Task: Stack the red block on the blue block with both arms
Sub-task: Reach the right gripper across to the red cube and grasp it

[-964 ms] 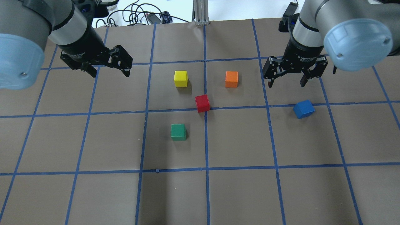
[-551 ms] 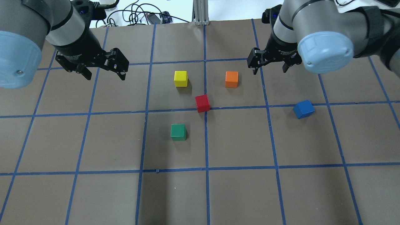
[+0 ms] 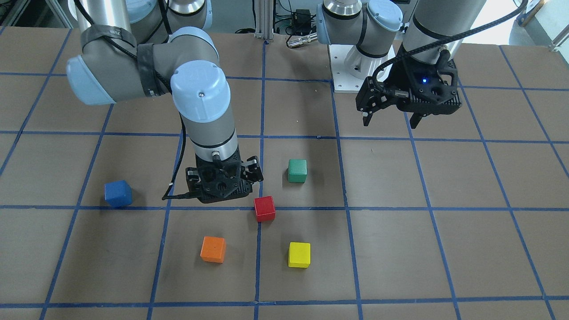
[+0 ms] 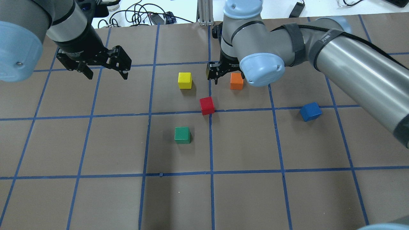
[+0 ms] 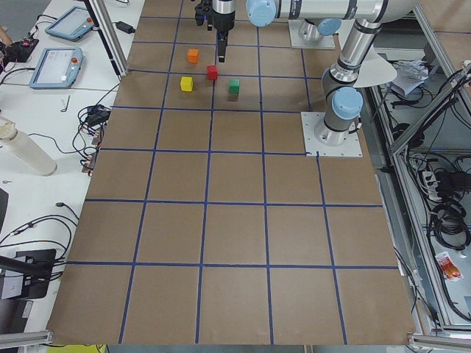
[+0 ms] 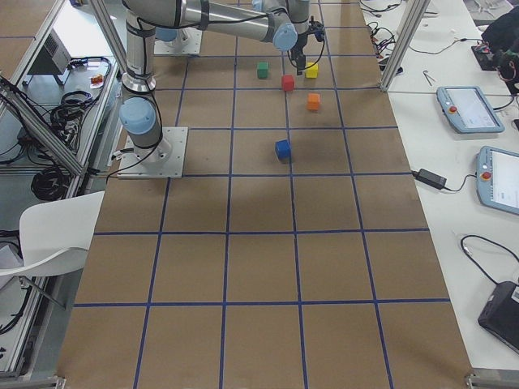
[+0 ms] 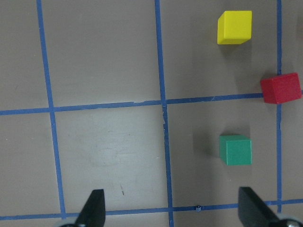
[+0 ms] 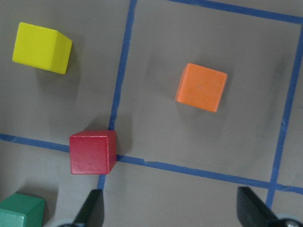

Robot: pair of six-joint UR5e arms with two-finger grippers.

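I should close my right gripper on the two opposite sides (image 3: 265, 210) (image 8: 93, 152) of the red block, with one finger on the red block's side toward the blue block.
The red block (image 4: 207, 105) lies on a blue tape crossing near the table's middle; it also shows in the front view (image 3: 264, 208) and the right wrist view (image 8: 93, 152). The blue block (image 4: 310, 111) lies alone to the right, also in the front view (image 3: 118, 194). My right gripper (image 4: 227, 80) hangs open and empty over the middle, between the red block and the orange cube; its wrist hides one finger. My left gripper (image 4: 107, 76) is open and empty at the far left, well away from both blocks.
A yellow cube (image 4: 185, 80) and an orange cube (image 4: 236, 80) lie just beyond the red block. A green cube (image 4: 182, 135) lies nearer the robot. The brown table (image 4: 243, 198) carries a blue tape grid. Cables lie past its far edge.
My right arm has swung left, from beyond the blue block to over the middle beside the orange cube. My left gripper has barely shifted. No block has moved.
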